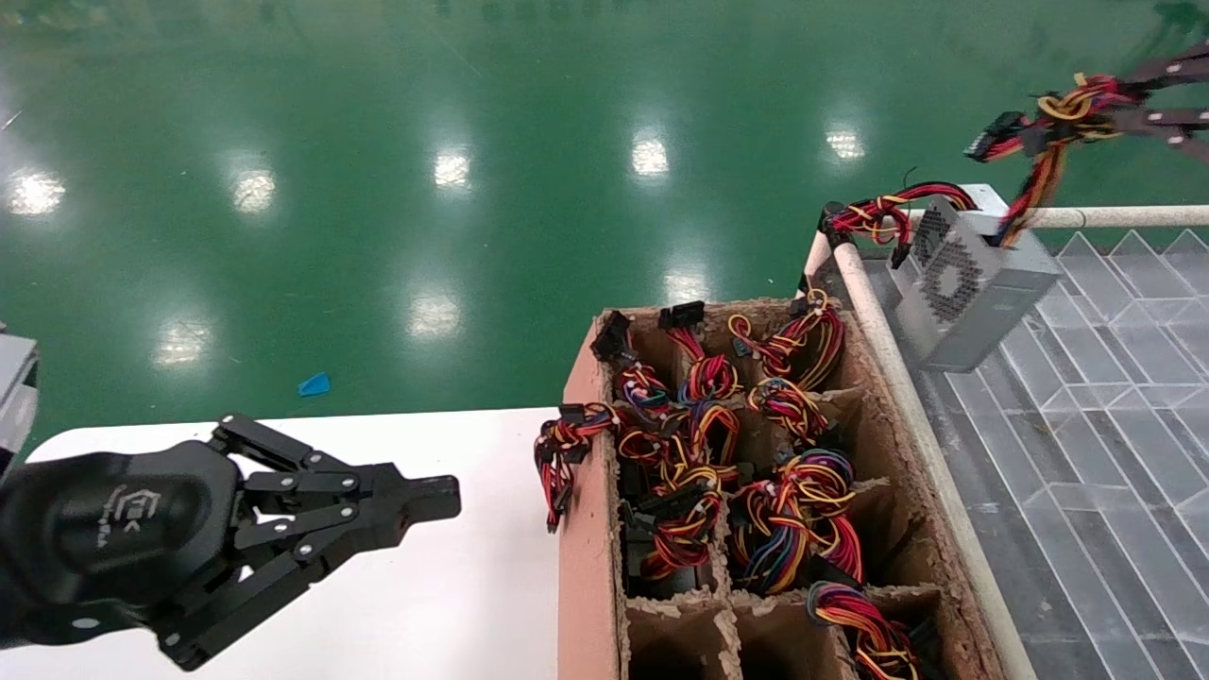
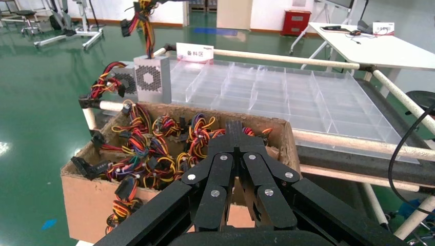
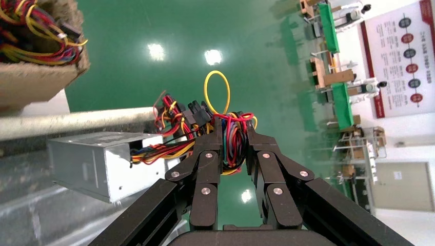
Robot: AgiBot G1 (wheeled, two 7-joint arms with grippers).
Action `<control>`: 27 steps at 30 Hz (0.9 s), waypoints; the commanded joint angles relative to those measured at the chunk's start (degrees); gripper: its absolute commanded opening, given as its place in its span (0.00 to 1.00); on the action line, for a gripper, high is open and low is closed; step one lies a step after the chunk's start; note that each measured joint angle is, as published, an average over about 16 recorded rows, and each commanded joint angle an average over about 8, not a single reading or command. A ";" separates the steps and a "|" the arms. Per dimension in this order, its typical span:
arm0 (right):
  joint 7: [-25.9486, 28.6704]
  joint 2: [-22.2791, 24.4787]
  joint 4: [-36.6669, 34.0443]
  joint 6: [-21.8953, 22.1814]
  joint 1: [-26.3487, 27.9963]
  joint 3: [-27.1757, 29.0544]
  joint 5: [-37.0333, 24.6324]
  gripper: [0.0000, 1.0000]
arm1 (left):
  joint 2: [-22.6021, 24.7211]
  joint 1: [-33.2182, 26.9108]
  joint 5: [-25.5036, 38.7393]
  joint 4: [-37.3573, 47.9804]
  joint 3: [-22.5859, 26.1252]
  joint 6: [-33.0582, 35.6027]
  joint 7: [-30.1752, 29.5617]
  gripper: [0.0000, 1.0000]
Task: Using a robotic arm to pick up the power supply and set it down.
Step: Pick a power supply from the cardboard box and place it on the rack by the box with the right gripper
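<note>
The robot's right gripper should set the power supply down in the tray's far corner (image 1: 904,299), between the white pipe rail and the other grey box.
The power supply (image 1: 973,283), a small grey metal box with a round fan grille, hangs tilted by its yellow-orange-red-black wire bundle (image 1: 1065,109) over the far corner of the clear tray. It also shows in the left wrist view as the power supply (image 2: 152,79) and in the right wrist view as the power supply (image 3: 97,164). My right gripper (image 1: 1119,99) is at the top right, shut on that bundle, and the wires sit between the jaws of the right gripper (image 3: 233,130). My left gripper (image 1: 444,496) is parked shut and empty over the white table; its wrist view shows the left gripper (image 2: 234,128) before the carton.
A brown cardboard carton (image 1: 586,529) with compartments full of wired units stands between the white table (image 1: 453,586) and a white pipe rail (image 1: 907,397). The clear divided tray (image 1: 1115,397) lies beyond the rail. A like grey box (image 1: 984,196) with red looped wires (image 1: 878,212) sits at its far corner.
</note>
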 commanded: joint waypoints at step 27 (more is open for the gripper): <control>-9.10 -19.32 -17.20 24.74 -5.89 2.48 3.57 0.00 | 0.00 0.00 0.00 0.00 0.00 0.00 0.00 0.00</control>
